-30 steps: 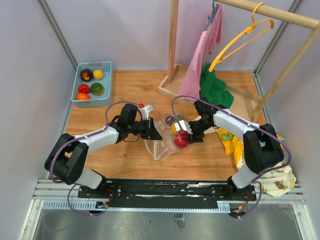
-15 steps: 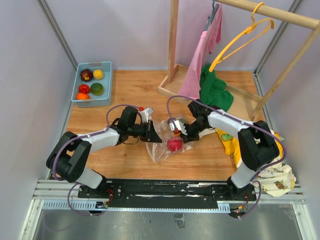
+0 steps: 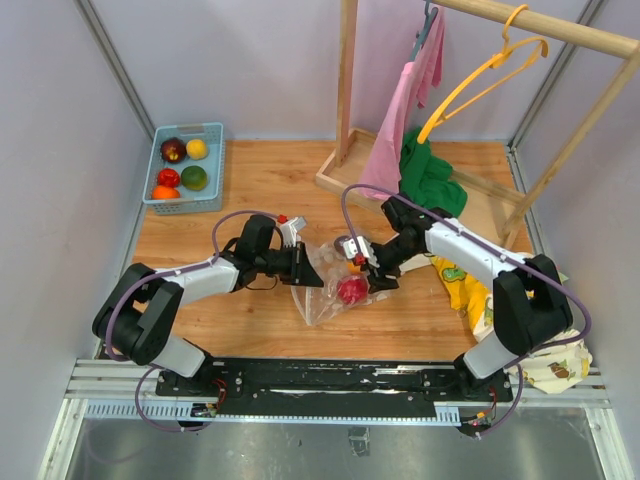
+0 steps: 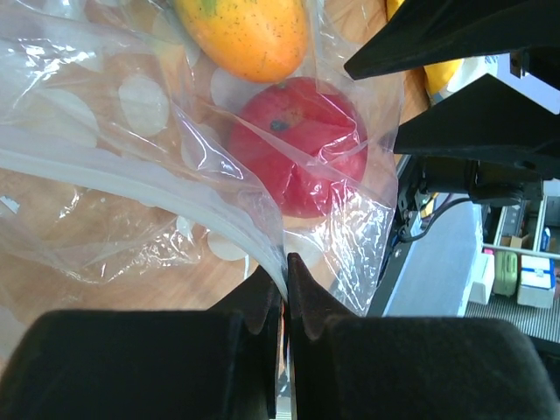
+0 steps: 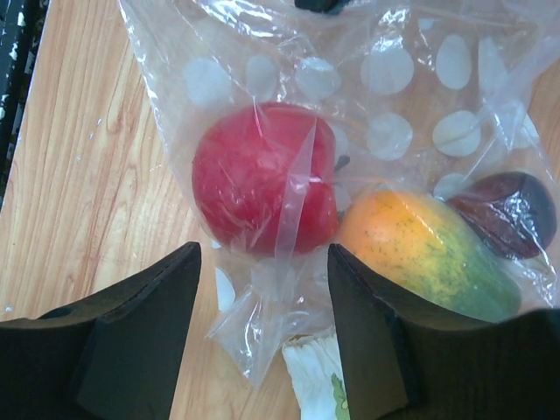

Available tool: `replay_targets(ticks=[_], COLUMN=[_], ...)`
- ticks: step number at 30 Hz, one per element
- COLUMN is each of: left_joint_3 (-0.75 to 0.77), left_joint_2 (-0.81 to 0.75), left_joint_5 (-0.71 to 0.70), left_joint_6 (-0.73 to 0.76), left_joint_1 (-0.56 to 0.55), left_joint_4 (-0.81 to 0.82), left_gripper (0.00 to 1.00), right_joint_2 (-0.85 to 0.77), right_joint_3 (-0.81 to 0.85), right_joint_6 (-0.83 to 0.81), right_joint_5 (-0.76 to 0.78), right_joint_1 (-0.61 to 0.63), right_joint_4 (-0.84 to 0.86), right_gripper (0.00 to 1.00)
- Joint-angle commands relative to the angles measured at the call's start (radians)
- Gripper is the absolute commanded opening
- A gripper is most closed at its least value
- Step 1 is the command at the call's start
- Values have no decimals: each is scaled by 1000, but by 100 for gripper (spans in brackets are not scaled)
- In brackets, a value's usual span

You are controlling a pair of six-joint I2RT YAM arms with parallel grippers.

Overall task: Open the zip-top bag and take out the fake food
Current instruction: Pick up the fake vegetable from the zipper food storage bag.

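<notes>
The bag's bottom corner is lying loose in my right gripper. Next, I pinch the film (image 5: pixel 275 269) below the apple before my left gripper pulls it out.
The zip-top bag (image 3: pixel 322 283) lies on the wooden table between my grippers, clear with pale dots. Inside it are a red apple (image 5: pixel 262 175), an orange-green mango (image 5: pixel 420 249) and a dark purple fruit (image 5: pixel 507 214). My left gripper (image 4: pixel 284 262) is shut on the bag's white zip strip (image 4: pixel 131 175); it also shows in the top view (image 3: pixel 312 274). My right gripper (image 5: pixel 262 297) is open, its fingers either side of the bag's bottom corner (image 5: pixel 254 328) below the apple, and not gripping it. It shows in the top view (image 3: pixel 378 276) at the bag's right side.
A blue basket (image 3: pixel 214 132) at the far left holds several more fruits. A wooden rack (image 3: pixel 346 90) at the back right carries a pink cloth (image 3: pixel 398 125), a yellow hanger and a green garment (image 3: pixel 430 180). A yellow-and-white cartoon cloth (image 3: pixel 462 282) lies by the right arm.
My right gripper has risen a little and shifted slightly, still at the bag's right side. The red apple sits lower in the bag than one second ago. The left gripper has barely moved.
</notes>
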Motion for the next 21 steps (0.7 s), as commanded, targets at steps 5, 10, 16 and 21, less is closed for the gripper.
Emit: replay_targets(ticks=[5, 10, 16, 21], left_joint_3=[2, -11, -15, -15], left_joint_2=[3, 5, 7, -8], left_joint_5=[30, 36, 38, 11], left_joint_6=[-7, -29, -31, -38], left_joint_1=[2, 2, 2, 2], left_joint_4=[52, 84, 90, 82], left_gripper=[7, 7, 8, 12], right_joint_2=[40, 72, 132, 140], right_joint_3=[-27, -29, -1, 30], right_joint_6=[90, 133, 257, 321], right_joint_5=[69, 95, 125, 135], right_joint_1=[72, 114, 156, 152], right_joint_4=[119, 157, 217, 217], right_gripper=[56, 33, 1, 1])
